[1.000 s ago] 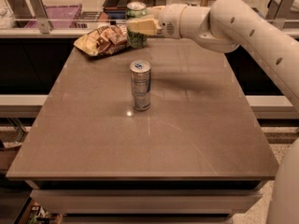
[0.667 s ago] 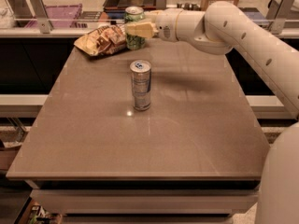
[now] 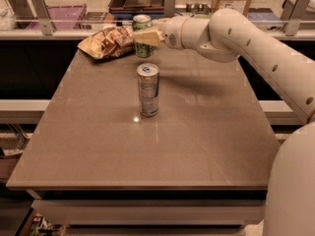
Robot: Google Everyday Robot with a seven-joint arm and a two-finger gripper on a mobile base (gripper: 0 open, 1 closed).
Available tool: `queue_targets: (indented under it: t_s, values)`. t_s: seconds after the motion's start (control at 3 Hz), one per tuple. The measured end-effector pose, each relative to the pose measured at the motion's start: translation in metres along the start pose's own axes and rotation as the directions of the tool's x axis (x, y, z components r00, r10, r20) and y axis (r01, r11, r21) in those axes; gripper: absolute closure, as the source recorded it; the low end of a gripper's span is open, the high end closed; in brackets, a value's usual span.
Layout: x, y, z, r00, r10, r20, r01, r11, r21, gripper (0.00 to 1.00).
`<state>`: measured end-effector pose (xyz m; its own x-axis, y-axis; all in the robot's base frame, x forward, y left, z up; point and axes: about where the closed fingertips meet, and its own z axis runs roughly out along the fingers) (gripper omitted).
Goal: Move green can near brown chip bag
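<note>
Next, I release the green can just behind the silver can, beside the brown chip bag (image 3: pixel 141 64).
The green can (image 3: pixel 142 23) stands upright at the far edge of the table, right beside the brown chip bag (image 3: pixel 106 42), which lies flat at the far left. My gripper (image 3: pixel 141 37) reaches in from the right and is shut on the green can around its middle; a pale finger (image 3: pixel 146 37) lies across the can's front. The can's base is at or just above the table top; I cannot tell which.
A taller slim silver can with a silver top (image 3: pixel 147 90) stands in the middle of the brown table (image 3: pixel 197 132), in front of the gripper. My white arm (image 3: pixel 231 33) crosses the far right. Shelving with bins (image 3: pixel 54 14) runs behind the table.
The gripper has moved a little left and down with the green can, bringing it closer to the chip bag. The silver can has not moved.
</note>
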<state>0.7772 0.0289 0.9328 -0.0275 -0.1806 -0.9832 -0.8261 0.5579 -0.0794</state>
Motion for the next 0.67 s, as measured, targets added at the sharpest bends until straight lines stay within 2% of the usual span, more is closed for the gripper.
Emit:
queue_targets:
  t_s: [0.67]
  values:
    - [0.027,0.002,0.013,1.000,0.015,-0.012,-0.015,0.9991,0.041,1.00]
